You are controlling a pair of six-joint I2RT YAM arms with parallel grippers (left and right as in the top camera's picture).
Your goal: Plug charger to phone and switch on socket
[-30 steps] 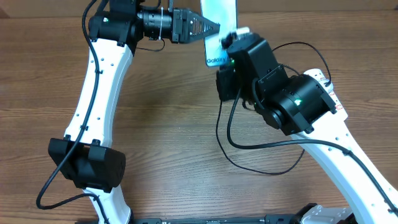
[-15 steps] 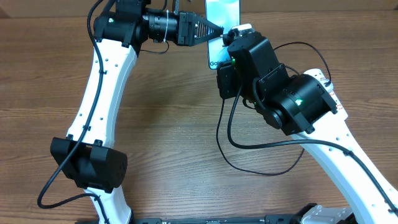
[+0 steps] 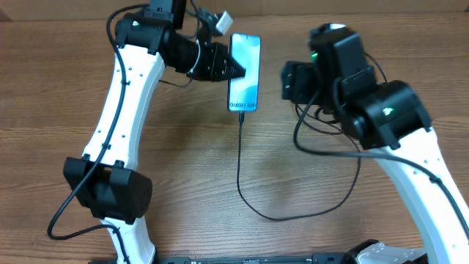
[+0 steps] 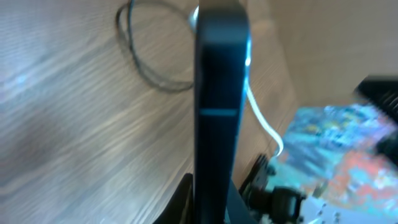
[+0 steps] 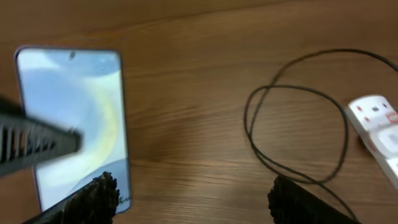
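Note:
I will use my left gripper to release the phone on the bare table with the tip of the charger [image 3: 237,115] plugged into its bottom end, beside the wide loop of the cable.
My left gripper [image 3: 236,72] is shut on the left edge of the phone [image 3: 245,72], whose light blue screen faces up in the overhead view. Edge-on in the left wrist view, the phone [image 4: 217,112] stands between that gripper's [image 4: 217,202] jaws. The thin black charger [image 3: 241,158] runs from the phone's lower end, where its tip meets the phone, and loops across the table to the right. My right gripper [image 3: 288,81] hangs open to the right of the phone, holding nothing [image 5: 196,199]. The white socket [image 5: 375,123] shows at the right edge of the right wrist view.
The charger cable lies in loose loops [image 5: 298,130] between the phone [image 5: 73,124] and the socket. A thin white cord [image 4: 264,121] trails past the phone in the left wrist view. My right arm [image 3: 381,110] covers the socket from above.
My right gripper has opened and pulled back to the right, away from the phone's lower end. The left gripper has shifted with the phone, and the cable now hangs from the phone.

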